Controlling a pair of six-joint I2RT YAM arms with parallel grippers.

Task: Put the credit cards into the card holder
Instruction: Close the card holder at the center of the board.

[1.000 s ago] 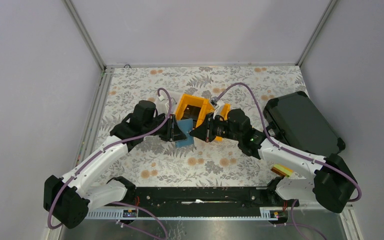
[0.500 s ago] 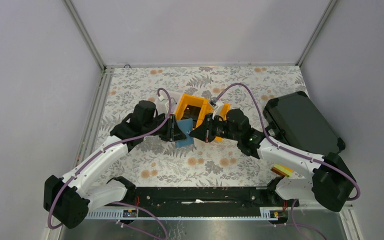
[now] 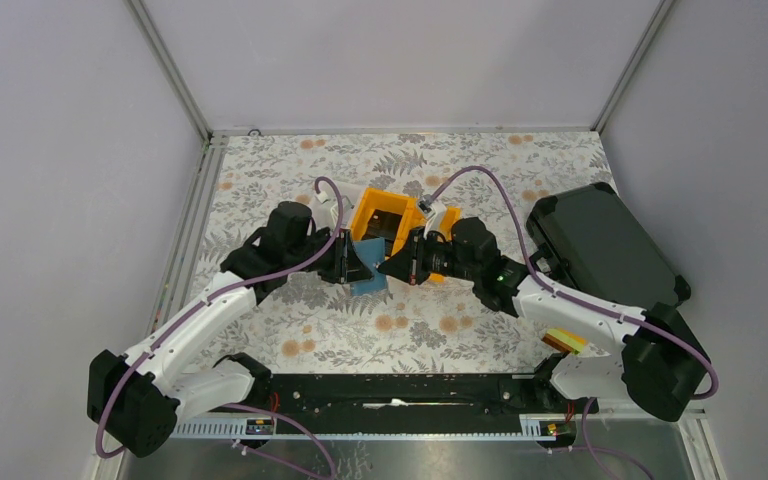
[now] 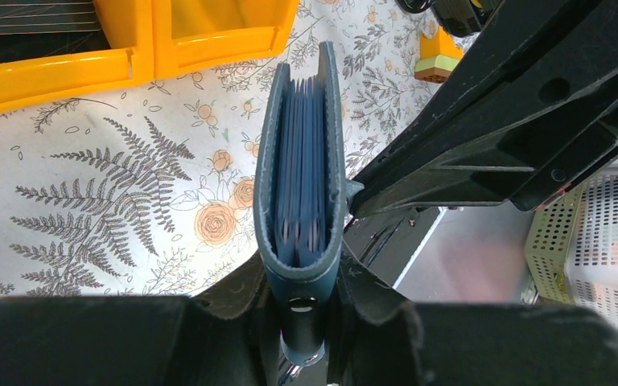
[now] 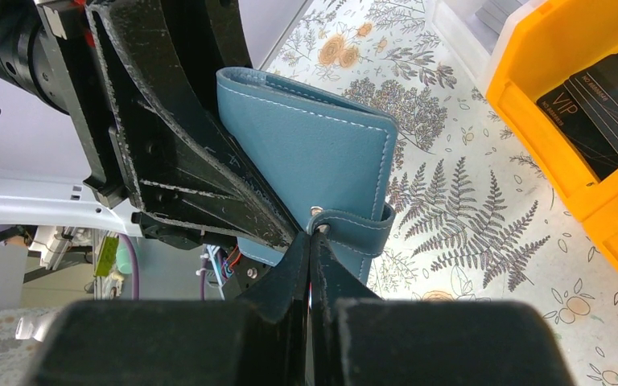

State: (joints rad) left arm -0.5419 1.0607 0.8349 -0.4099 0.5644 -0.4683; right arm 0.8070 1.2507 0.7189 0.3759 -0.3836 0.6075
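Note:
I should use my left gripper to set the teal card holder down on the fern print (image 3: 365,298) (image 4: 122,187) in front of the orange bin.
My left gripper (image 4: 302,283) is shut on the spine end of the teal card holder (image 4: 302,161), holding it on edge above the table. The holder is folded nearly closed, and lighter blue pocket layers show between its covers. In the top view the card holder (image 3: 369,270) hangs between the left gripper (image 3: 353,262) and the right gripper (image 3: 394,265). The right gripper (image 5: 311,235) is shut, its tips touching the snap of the holder's side tab (image 5: 354,229); whether it pinches the tab is unclear. Dark credit cards (image 5: 603,108) lie in the orange bin (image 3: 385,215).
A large black hard case (image 3: 600,248) lies at the right. A white bin (image 3: 447,216) sits behind the left wrist, beside the orange one. A yellow-green block (image 3: 565,342) rests by the right arm's base. The floral table cover (image 3: 290,170) spreads to the back and left.
The right arm has edged very slightly left toward the card holder. The left arm and the holder have stayed put.

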